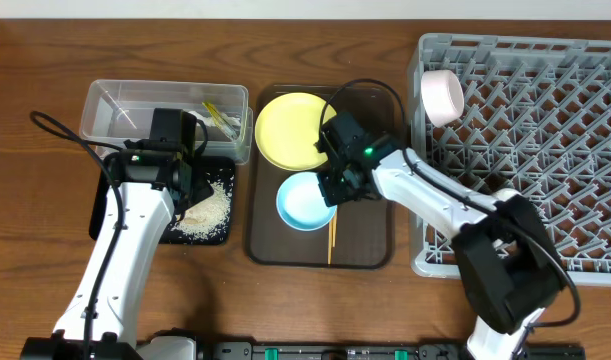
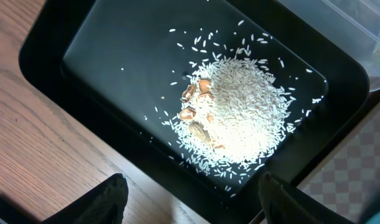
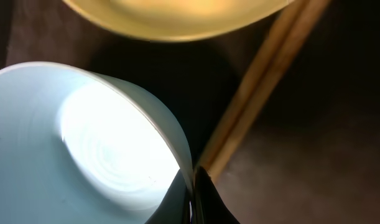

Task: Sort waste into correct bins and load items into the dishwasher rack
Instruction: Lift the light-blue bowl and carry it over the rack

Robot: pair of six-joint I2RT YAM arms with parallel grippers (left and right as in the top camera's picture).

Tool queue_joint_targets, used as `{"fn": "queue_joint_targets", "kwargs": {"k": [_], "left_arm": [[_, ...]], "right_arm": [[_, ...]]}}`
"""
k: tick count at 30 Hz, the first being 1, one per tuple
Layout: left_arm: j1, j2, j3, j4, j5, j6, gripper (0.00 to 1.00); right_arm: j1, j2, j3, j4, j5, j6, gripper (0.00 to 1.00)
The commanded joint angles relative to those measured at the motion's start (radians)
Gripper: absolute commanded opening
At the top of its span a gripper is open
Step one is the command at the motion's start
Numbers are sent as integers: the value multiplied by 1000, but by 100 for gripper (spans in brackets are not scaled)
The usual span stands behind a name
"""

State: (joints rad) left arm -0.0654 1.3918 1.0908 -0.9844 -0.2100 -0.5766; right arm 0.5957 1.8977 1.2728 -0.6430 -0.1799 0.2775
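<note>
The robot's right gripper should set the light blue bowl down in the grey rack (image 1: 514, 76) near the rack's far edge, beside the pinkish-white bowl.
The light blue bowl (image 1: 305, 201) is held tilted just above the brown tray (image 1: 370, 250). My right gripper (image 1: 337, 185) is shut on the bowl's rim (image 3: 177, 146). The yellow plate (image 1: 293, 130) and the chopsticks (image 1: 332, 238) lie on the same tray; both also show in the right wrist view, plate (image 3: 171, 18) and chopsticks (image 3: 264, 81). The pinkish-white bowl (image 1: 442, 96) stands on edge in the grey rack (image 1: 545, 130). My left gripper (image 2: 193, 199) is open and empty over the near edge of the black tray (image 2: 102, 68), which holds the rice heap (image 2: 242, 115). The yellow-green wrapper (image 1: 223, 118) lies in the clear tub (image 1: 115, 105). The cup is out of view.
Wooden table (image 1: 35, 250) surrounds everything. The rack fills the right side, the brown tray sits mid-table, the black tray (image 1: 221, 232) and tub stand at the left. A few brown scraps (image 2: 196, 102) lie in the rice.
</note>
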Motion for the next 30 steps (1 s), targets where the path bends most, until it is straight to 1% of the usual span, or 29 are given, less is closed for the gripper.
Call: {"fn": "queue_joint_targets", "kwargs": {"k": [1, 6, 12, 18, 23, 30], "left_arm": [[5, -6, -7, -1, -19, -9, 70], [5, -6, -7, 4, -18, -9, 70], [5, -6, -7, 10, -18, -9, 71], [4, -6, -7, 21, -8, -9, 70], [4, -6, -7, 22, -8, -9, 70], [4, -6, -7, 24, -8, -9, 70]], "right_arm": [[-46, -127, 3, -5, 70, -18, 1], [-110, -285, 3, -5, 208, -91, 1], [-211, -429, 3, 23, 552, -155, 1], [-315, -440, 3, 173, 890, -389, 1], [-385, -436, 3, 321, 1007, -533, 1], [-485, -418, 3, 450, 1011, -656, 1]]}}
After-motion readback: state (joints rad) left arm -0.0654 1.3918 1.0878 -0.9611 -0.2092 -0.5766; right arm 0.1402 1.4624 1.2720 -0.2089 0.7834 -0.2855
